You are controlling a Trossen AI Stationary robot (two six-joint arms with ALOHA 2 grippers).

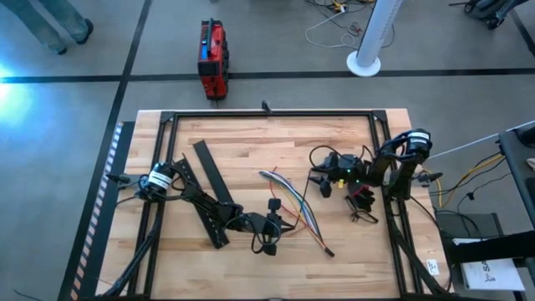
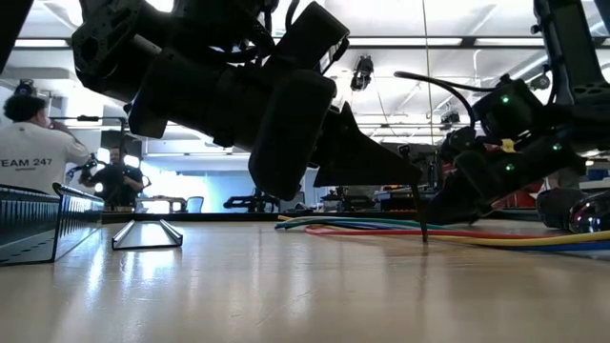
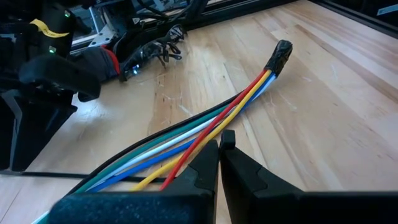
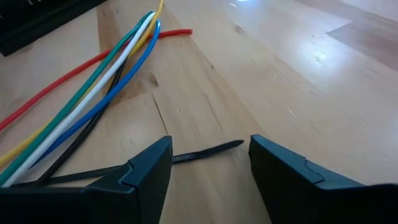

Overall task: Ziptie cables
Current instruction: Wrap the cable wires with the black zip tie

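Observation:
The black zip tie is running under the cables, and its fate is to be gripped when my right gripper closes on the loose end point(image 1: 308, 176) point(image 4: 214, 151) of it.
The cables point(image 1: 294, 205), a bundle of blue, green, white, yellow and red wires, lie flat mid-table. One end is wrapped in black point(image 3: 280, 56). My left gripper point(image 3: 219, 146) is shut just beside the bundle point(image 3: 205, 127). A thin black zip tie point(image 4: 205, 152) runs across the wood under the cables point(image 4: 99, 87), and its free end point(image 4: 239, 145) lies between the fingers of my open right gripper point(image 4: 210, 142), untouched. In the low view the zip tie point(image 2: 422, 214) rises from the table to my left gripper point(image 2: 416, 183). My left gripper pinches the zip tie at its upper end point(image 2: 417, 191), right at the tips of its shut fingers. The fingers slant down from the table's left side. The strap hangs down from them to the table. The wrist view hides the place of contact behind the fingers.
Two long black slotted bars point(image 1: 213, 180) lie left of the cables under my left arm. A dark wire tangle with a clip point(image 1: 361, 209) sits by my right arm. A black frame point(image 1: 267, 114) rims the table. People show beyond the table in the low view point(image 2: 33, 152).

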